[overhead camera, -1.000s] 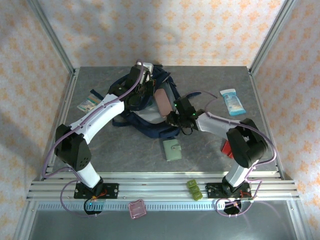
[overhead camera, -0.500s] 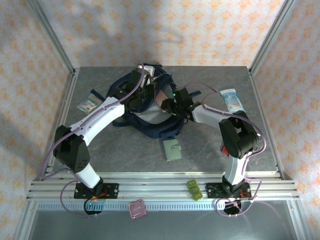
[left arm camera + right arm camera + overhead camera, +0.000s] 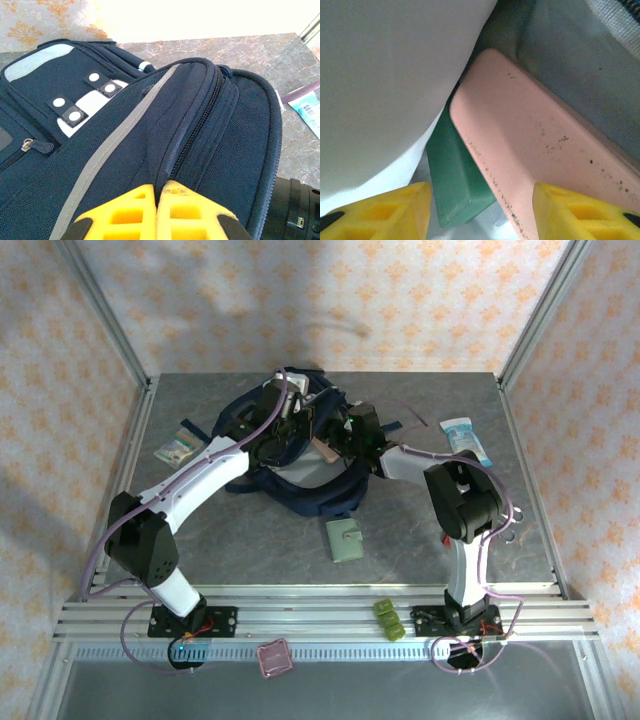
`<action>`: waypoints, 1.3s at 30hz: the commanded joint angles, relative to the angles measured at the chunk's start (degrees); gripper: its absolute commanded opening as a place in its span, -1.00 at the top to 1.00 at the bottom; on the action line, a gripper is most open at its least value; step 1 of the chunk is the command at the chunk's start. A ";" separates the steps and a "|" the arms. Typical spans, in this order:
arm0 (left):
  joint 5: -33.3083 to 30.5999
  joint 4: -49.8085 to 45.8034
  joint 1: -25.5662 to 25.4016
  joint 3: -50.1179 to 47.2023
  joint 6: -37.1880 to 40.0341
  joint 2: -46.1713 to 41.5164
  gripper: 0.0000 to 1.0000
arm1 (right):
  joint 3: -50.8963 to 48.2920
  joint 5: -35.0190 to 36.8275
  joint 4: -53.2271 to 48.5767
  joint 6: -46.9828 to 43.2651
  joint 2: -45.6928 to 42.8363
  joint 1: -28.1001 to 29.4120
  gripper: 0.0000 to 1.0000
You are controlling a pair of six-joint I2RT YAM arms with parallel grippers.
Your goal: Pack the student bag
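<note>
The robot's left gripper will release the raised fold over the bag's opening (image 3: 362,445) next to the right gripper.
The student bag (image 3: 300,478), a big navy backpack with grey trim, lies at the middle back of the table. My left gripper (image 3: 296,423) is shut on the bag's navy fabric beside a zipper (image 3: 200,120); its yellow fingertips (image 3: 172,192) pinch the fold in the left wrist view. My right gripper (image 3: 336,440) reaches into the bag's mouth from the right. Its jaws stand apart around a flat pink case (image 3: 535,145), which leans against the right finger (image 3: 570,212). A green flat item (image 3: 452,175) sits behind the case, with a gap to the left finger (image 3: 385,210).
A green wallet (image 3: 346,539) lies in front of the bag. A blue-and-white packet (image 3: 466,441) is at the right back, a small packet (image 3: 178,447) at the left. On the front rail sit a green block (image 3: 387,619) and a pink square (image 3: 273,658).
My right arm has moved slightly deeper into the bag's mouth, where the pink case already lay. Its jaws have spread apart. The left gripper keeps its hold.
</note>
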 commanded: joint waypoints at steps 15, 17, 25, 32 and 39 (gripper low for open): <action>0.79 5.52 -1.13 -0.17 -1.31 -4.34 1.00 | -13.10 6.05 -4.39 1.41 -11.04 0.48 -0.29; 1.14 5.61 -1.26 -0.17 -1.65 -4.22 1.00 | -9.77 5.59 -4.66 0.99 -8.31 0.47 -0.28; 1.69 6.31 -2.13 -0.32 -2.81 -4.25 1.00 | 10.56 -0.04 -3.58 2.13 7.08 0.32 -0.22; 0.75 6.61 -2.63 -0.46 -3.24 -3.21 1.00 | 7.70 -1.46 -0.80 3.28 6.81 0.30 -0.11; -0.57 7.17 -2.54 1.15 -5.52 -0.43 1.00 | -13.58 2.53 -4.62 -2.30 -13.02 0.30 -0.23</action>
